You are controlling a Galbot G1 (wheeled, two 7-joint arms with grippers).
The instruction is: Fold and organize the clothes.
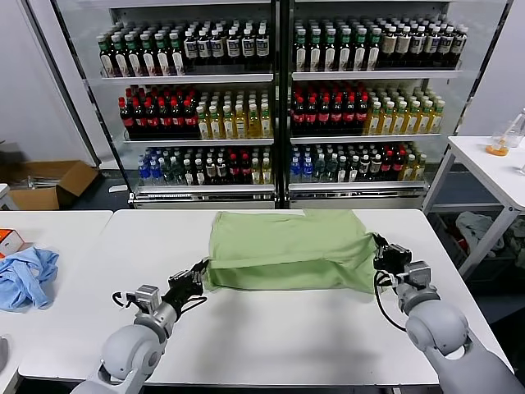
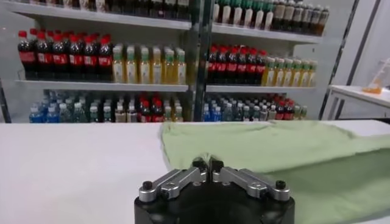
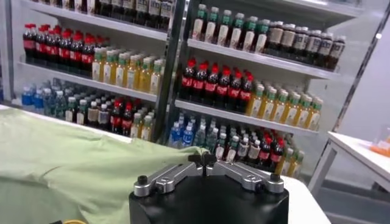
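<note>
The shirt's far edge lies at the table's back edge, so my left gripper and my right gripper should pull the shirt closer by its near corners (image 1: pixel 215 286).
The light green polo shirt (image 1: pixel 287 246) lies folded into a rectangle on the white table (image 1: pixel 271 336); collar, buttons and print are hidden. My left gripper (image 1: pixel 199 271) is shut on the shirt's near left corner; in the left wrist view the gripper (image 2: pixel 207 164) pinches a bit of the green fabric (image 2: pixel 292 158). My right gripper (image 1: pixel 381 256) is shut on the right end of the shirt's flap being folded over, lifted slightly; in the right wrist view the gripper (image 3: pixel 202 162) holds the shirt (image 3: pixel 67 164) by a pulled-up point of cloth.
A light blue garment (image 1: pixel 26 275) lies on the left table beside an orange-and-white box (image 1: pixel 8 240). A glass-door drinks cooler (image 1: pixel 279 98) stands behind the table. Another white table (image 1: pixel 500 168) stands at right, a cardboard box (image 1: pixel 49 182) on the floor at left.
</note>
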